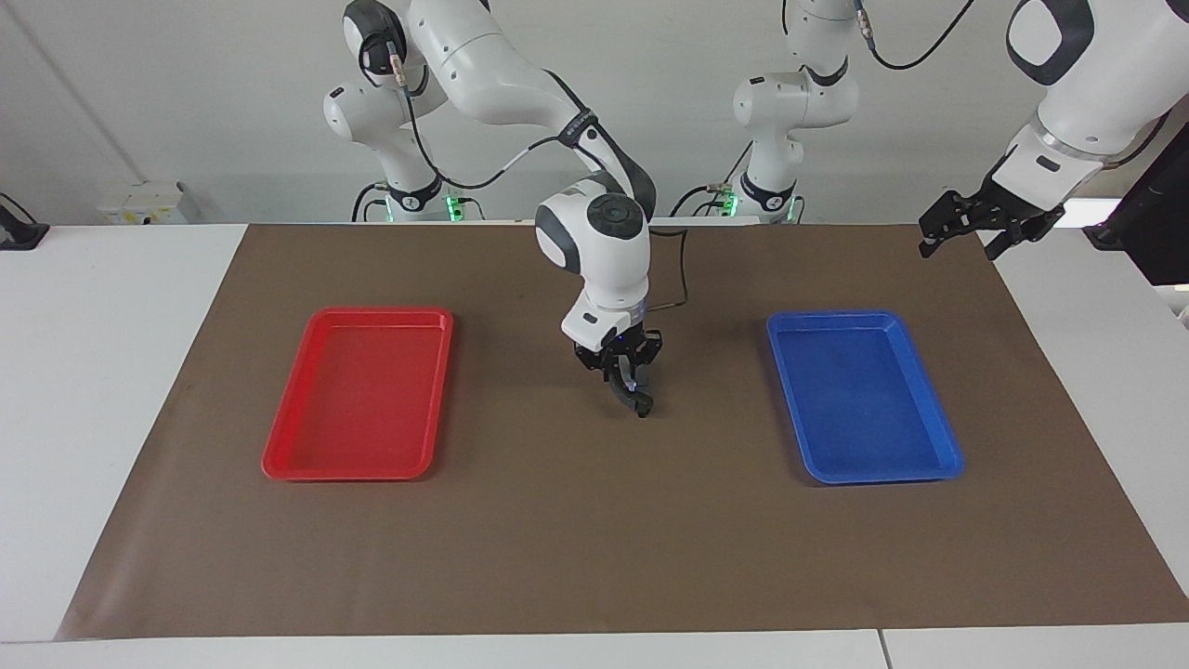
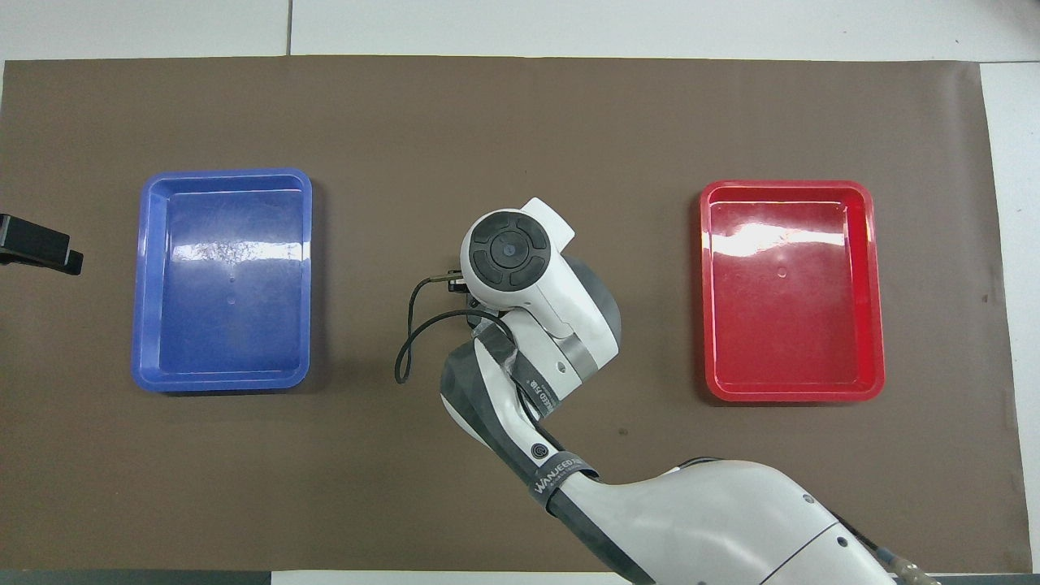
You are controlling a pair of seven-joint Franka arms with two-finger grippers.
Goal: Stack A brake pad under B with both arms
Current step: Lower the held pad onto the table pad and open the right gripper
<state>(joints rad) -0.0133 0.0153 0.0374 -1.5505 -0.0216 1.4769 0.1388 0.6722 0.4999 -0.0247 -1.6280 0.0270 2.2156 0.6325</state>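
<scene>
Next, I release B from my right gripper on top of the A brake pad (image 2: 482, 301), mid-mat between blue and red trays.
My right gripper (image 1: 635, 398) hangs low over the middle of the brown mat, shut on a small dark piece that I take for B (image 1: 641, 405). It is right at the spot where the A brake pad lies. Of that pad only a dark end (image 1: 641, 414) peeks out below the fingers, and I cannot tell whether the two pieces touch. In the overhead view the right arm's wrist (image 2: 508, 252) covers both pieces. My left gripper (image 1: 959, 243) waits open and empty, high over the mat's edge at the left arm's end, and its black tip (image 2: 45, 252) shows in the overhead view.
An empty red tray (image 1: 358, 400) (image 2: 792, 292) lies toward the right arm's end of the mat. An empty blue tray (image 1: 859, 395) (image 2: 223, 280) lies toward the left arm's end. A black cable (image 2: 406, 341) loops off the right wrist.
</scene>
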